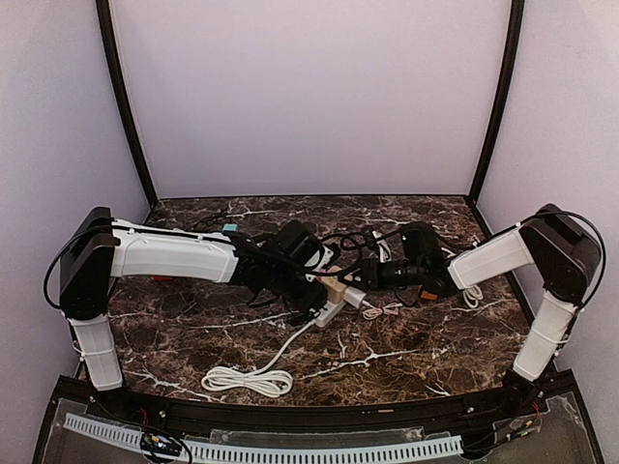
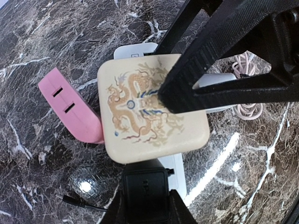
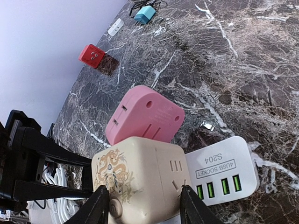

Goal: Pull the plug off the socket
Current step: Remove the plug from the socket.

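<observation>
Next, my left gripper releases the black block on the marble table (image 1: 233,255) in front of the teal plug.
A cream cube socket with a dragon print (image 1: 334,288) (image 2: 149,107) (image 3: 140,182) stands on a white power strip (image 1: 329,311) (image 2: 175,172). A pink plug (image 2: 70,112) (image 3: 145,114) sticks out of one side of the cube. On another side is a white USB plug (image 3: 224,172). My right gripper (image 3: 142,207) (image 1: 366,278) reaches in from the right. Its fingers (image 3: 98,207) press on two opposite faces of the cube, so it is shut on the cube. My left gripper (image 2: 147,210) (image 1: 309,290) is shut on a black block (image 2: 145,189) that sits on the strip beside the cube.
The strip's white cord lies coiled (image 1: 247,380) near the front edge. A thin pale cable (image 2: 245,88) (image 1: 382,311) lies right of the strip. At the far left are a red cube (image 3: 96,56), a teal plug (image 3: 145,14) and a small white plug (image 3: 116,26). Black cables cross behind the grippers.
</observation>
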You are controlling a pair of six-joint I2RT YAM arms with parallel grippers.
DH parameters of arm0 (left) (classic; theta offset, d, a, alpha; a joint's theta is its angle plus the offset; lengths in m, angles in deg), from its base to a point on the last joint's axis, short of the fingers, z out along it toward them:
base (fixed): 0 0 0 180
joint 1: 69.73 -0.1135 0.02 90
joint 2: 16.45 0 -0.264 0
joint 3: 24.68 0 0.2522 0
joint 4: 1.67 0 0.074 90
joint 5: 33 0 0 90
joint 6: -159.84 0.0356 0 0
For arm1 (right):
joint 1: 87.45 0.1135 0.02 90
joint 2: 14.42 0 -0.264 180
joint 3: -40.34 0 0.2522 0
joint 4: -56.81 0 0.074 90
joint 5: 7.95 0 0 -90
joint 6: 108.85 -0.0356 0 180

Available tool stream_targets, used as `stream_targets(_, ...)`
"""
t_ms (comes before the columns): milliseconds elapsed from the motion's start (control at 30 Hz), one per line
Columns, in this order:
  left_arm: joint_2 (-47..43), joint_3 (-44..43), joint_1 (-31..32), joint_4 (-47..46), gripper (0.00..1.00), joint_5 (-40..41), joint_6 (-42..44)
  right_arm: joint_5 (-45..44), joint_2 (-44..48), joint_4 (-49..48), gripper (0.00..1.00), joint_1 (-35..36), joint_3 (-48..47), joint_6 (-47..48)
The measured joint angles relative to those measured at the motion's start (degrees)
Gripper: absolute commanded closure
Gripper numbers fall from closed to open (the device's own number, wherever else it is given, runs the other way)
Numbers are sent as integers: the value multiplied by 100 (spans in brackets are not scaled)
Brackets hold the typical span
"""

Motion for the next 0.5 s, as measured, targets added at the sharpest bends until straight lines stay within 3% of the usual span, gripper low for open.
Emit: stream_targets(500, -444, 92, 52, -236, 99, -225, 57, -127, -59, 4, 52, 35, -87, 48)
